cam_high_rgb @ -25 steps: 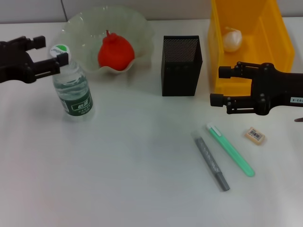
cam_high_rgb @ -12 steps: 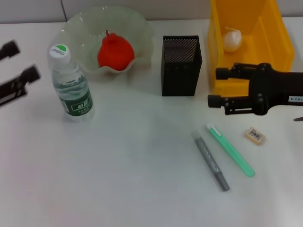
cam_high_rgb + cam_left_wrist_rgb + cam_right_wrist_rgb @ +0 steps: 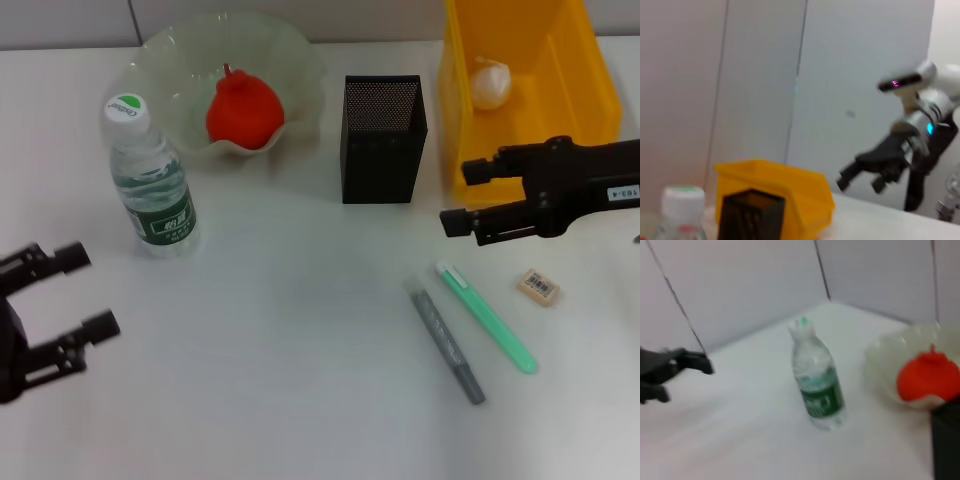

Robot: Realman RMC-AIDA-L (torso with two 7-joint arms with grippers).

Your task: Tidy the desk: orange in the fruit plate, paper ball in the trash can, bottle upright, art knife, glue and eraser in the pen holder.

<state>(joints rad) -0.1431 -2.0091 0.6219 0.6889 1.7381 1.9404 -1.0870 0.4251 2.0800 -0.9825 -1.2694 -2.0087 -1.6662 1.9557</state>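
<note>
The green art knife is next for my right gripper, which should move over to it and take hold of its body (image 3: pixel 469 294) close to the white end.
The bottle (image 3: pixel 152 183) stands upright, also in the right wrist view (image 3: pixel 817 380). The orange (image 3: pixel 243 110) lies in the fruit plate (image 3: pixel 300 62). The paper ball (image 3: pixel 490 82) lies in the trash can (image 3: pixel 592 85). The pen holder (image 3: pixel 383 140) stands between the two. The art knife (image 3: pixel 448 345), glue (image 3: pixel 487 317) and eraser (image 3: pixel 538 286) lie on the table. My left gripper (image 3: pixel 90 290) is open and empty at the near left, away from the bottle. My right gripper (image 3: pixel 460 197) is open and empty, above the table just beyond the glue and eraser.
The white table (image 3: pixel 280 380) runs to a grey wall at the back. The trash can (image 3: pixel 785 190) and pen holder (image 3: pixel 750 215) show in the left wrist view, with the right gripper (image 3: pixel 875 172) beyond them.
My left gripper has left the bottle's cap and moved back to the near left of the table. The bottle stays upright. My right gripper has shifted slightly.
</note>
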